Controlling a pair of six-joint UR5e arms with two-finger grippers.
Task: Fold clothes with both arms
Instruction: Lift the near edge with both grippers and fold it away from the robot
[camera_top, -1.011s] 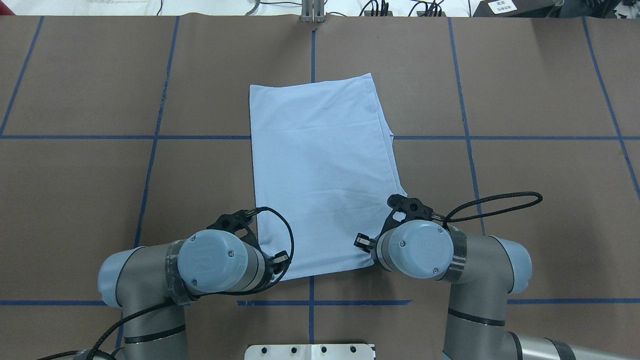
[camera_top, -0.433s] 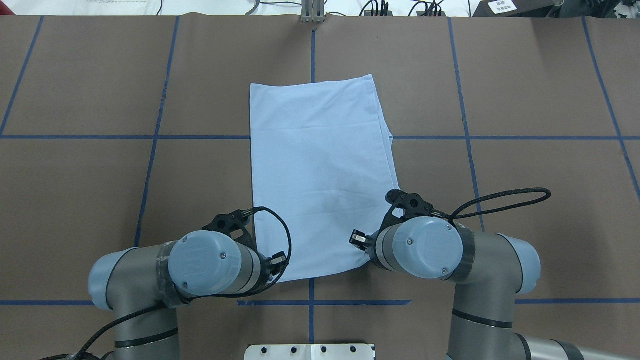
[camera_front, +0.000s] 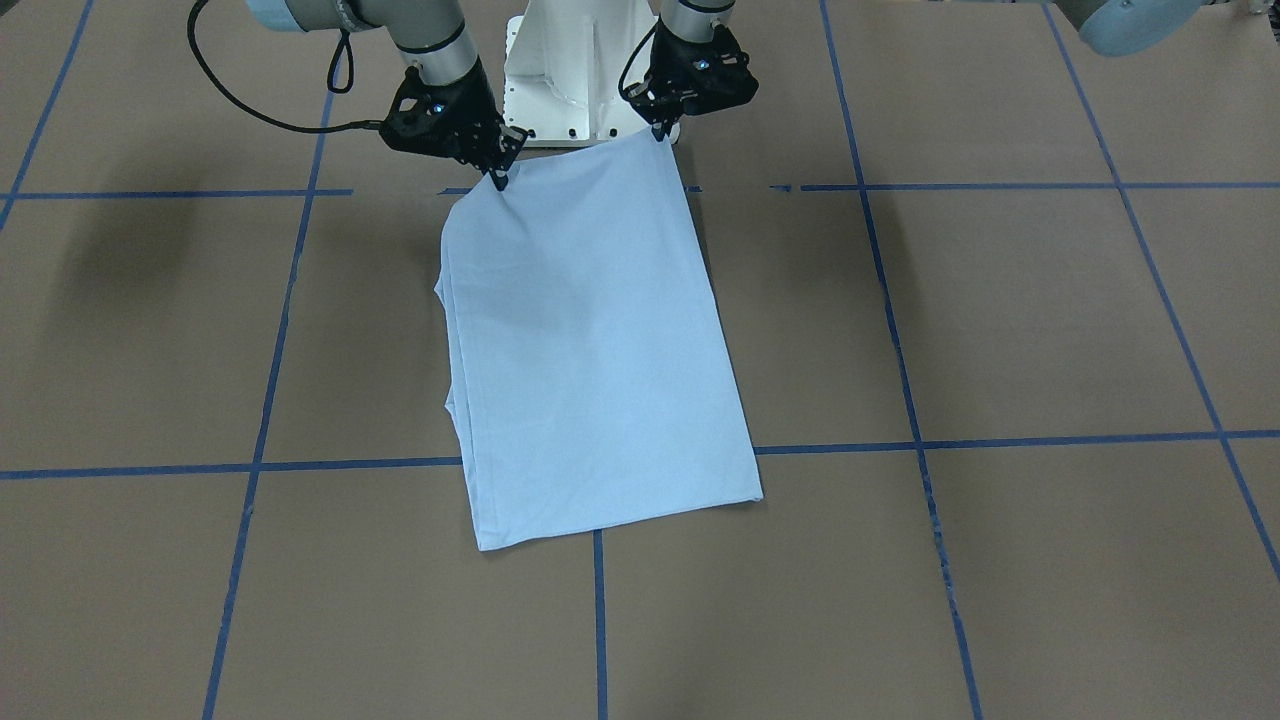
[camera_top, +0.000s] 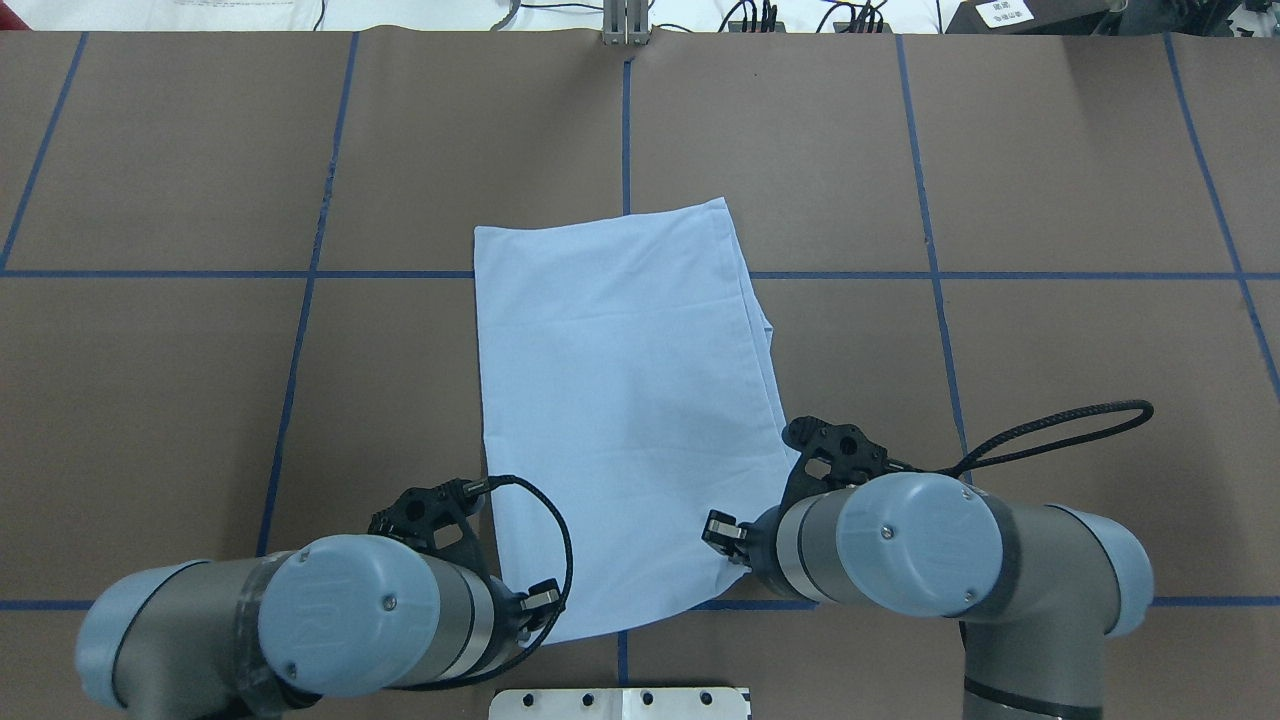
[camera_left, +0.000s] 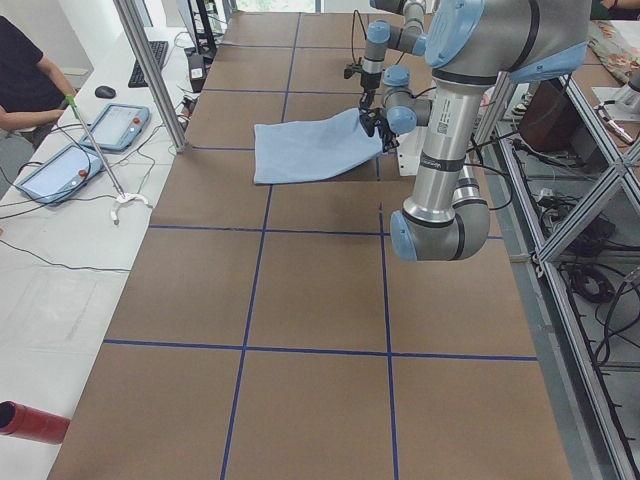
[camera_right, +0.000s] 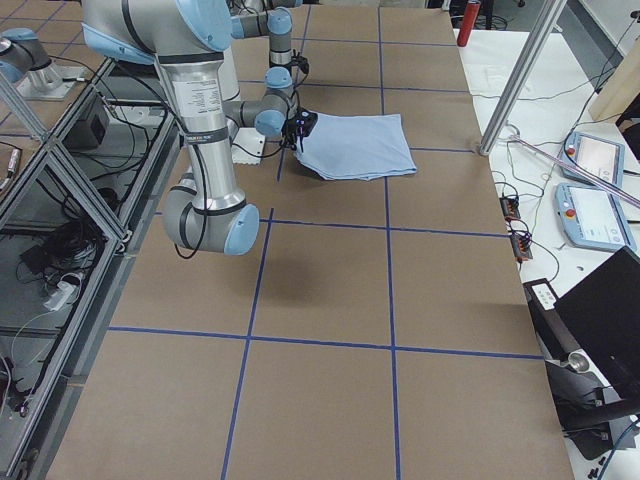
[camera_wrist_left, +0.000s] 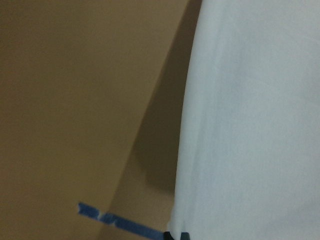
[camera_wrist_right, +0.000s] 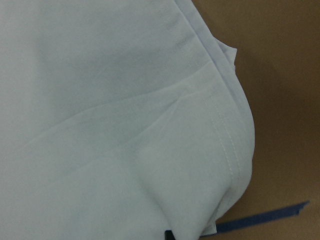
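Observation:
Next, I let go of the pale blue T-shirt's near corner with my right gripper short of the blue tape line under its far half (camera_front: 513, 454).
The pale blue T-shirt (camera_top: 620, 400) lies folded into a long strip on the brown table, in the middle of the overhead view; it also shows in the front view (camera_front: 590, 340). Its collar, print and label are hidden. My left gripper (camera_front: 660, 131) is shut on the shirt's near left corner. My right gripper (camera_front: 498, 180) is shut on the near right corner. Both corners are held slightly above the table close to the base, while the far end rests flat. In the overhead view the wrists cover both grippers' fingertips. The wrist views show cloth (camera_wrist_left: 250, 120) (camera_wrist_right: 125, 125) at the fingertips.
The white pedestal base (camera_front: 570, 80) stands just behind the held corners. Blue tape lines (camera_top: 625, 120) grid the table. In the exterior left view an operator, tablets (camera_left: 120, 125) and a metal post (camera_left: 150, 70) are along the far side, and a red cylinder (camera_left: 30, 422) lies at a corner.
Both arms have pulled back toward the base, dragging the shirt with them. Its far edge has slid nearer to me and slightly left.

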